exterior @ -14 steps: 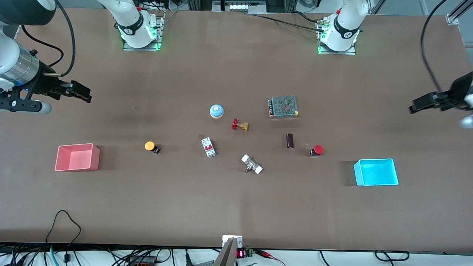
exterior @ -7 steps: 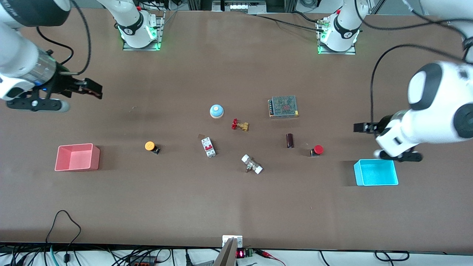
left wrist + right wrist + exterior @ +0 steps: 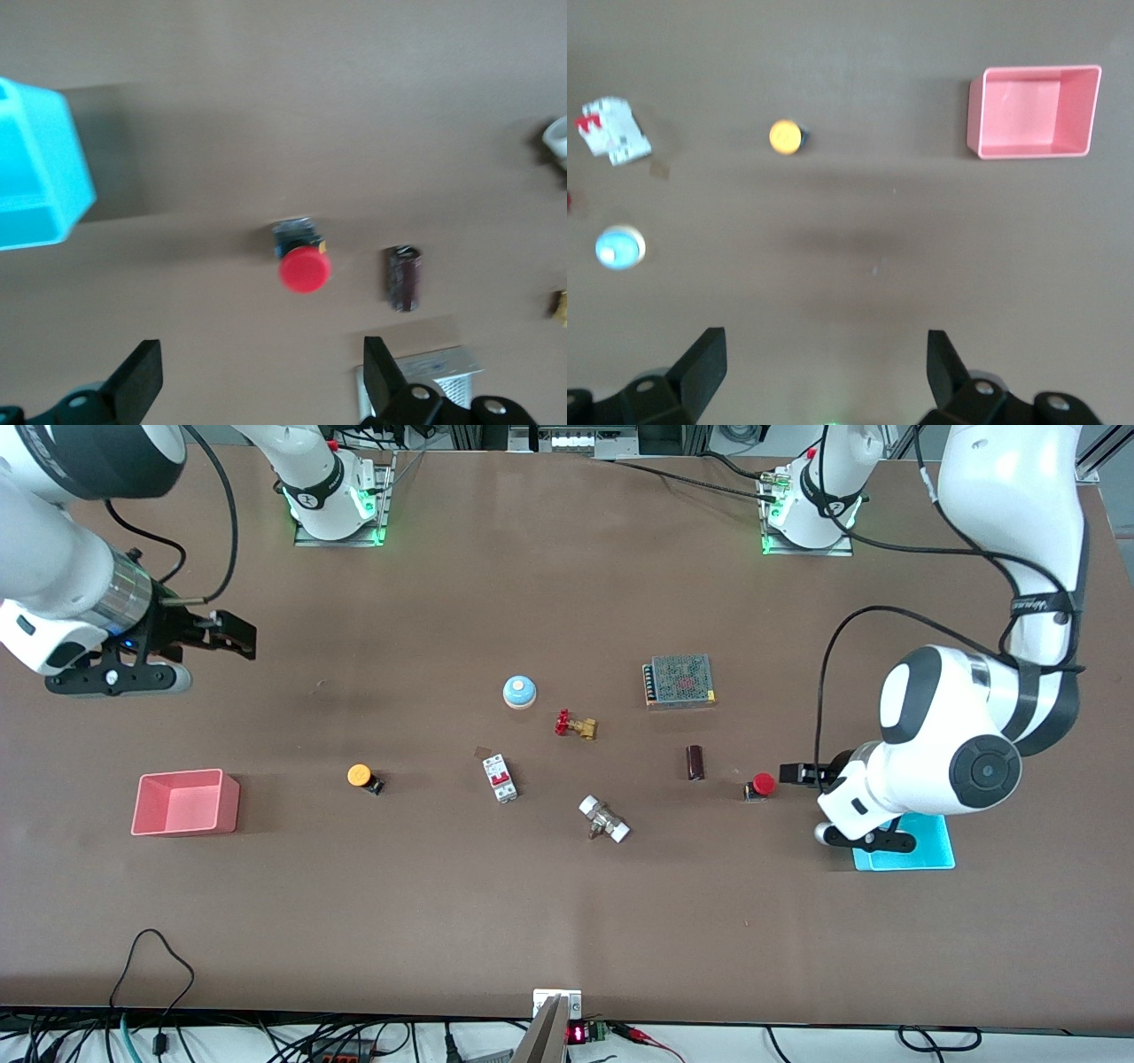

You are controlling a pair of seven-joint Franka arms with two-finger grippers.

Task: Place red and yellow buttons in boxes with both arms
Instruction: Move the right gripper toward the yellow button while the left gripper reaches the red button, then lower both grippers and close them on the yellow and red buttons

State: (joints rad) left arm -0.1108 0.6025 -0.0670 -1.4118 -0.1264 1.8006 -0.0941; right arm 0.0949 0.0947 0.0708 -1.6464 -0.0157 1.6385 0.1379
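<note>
I should close my left gripper on the red button's dark body [image 3: 756, 792] [image 3: 301, 248], just under its red cap, because it should carry the button to the cyan box.
The red button [image 3: 760, 786] lies on the table beside the cyan box [image 3: 923, 853], which my left arm partly hides. My left gripper [image 3: 793, 773] is open and empty, still well above the table. In the left wrist view the red button [image 3: 305, 266] lies ahead of the open left gripper [image 3: 261, 390], with the cyan box [image 3: 35, 177] to one side. The yellow button [image 3: 361, 777] lies beside the pink box [image 3: 184, 803]. My right gripper [image 3: 235, 638] is open and empty over bare table; its view shows the right gripper [image 3: 827, 372], the yellow button [image 3: 785, 136] and the pink box [image 3: 1034, 111].
Mid-table lie a blue dome [image 3: 520, 691], a brass valve with a red handwheel [image 3: 576, 724], a white breaker [image 3: 500, 778], a white-capped fitting [image 3: 604, 819], a dark cylinder [image 3: 695, 762] and a metal power supply [image 3: 680, 680].
My left arm has swung in from its end of the table, bringing its gripper close to the red button and covering part of the cyan box. My right gripper has shifted slightly toward the table's middle.
</note>
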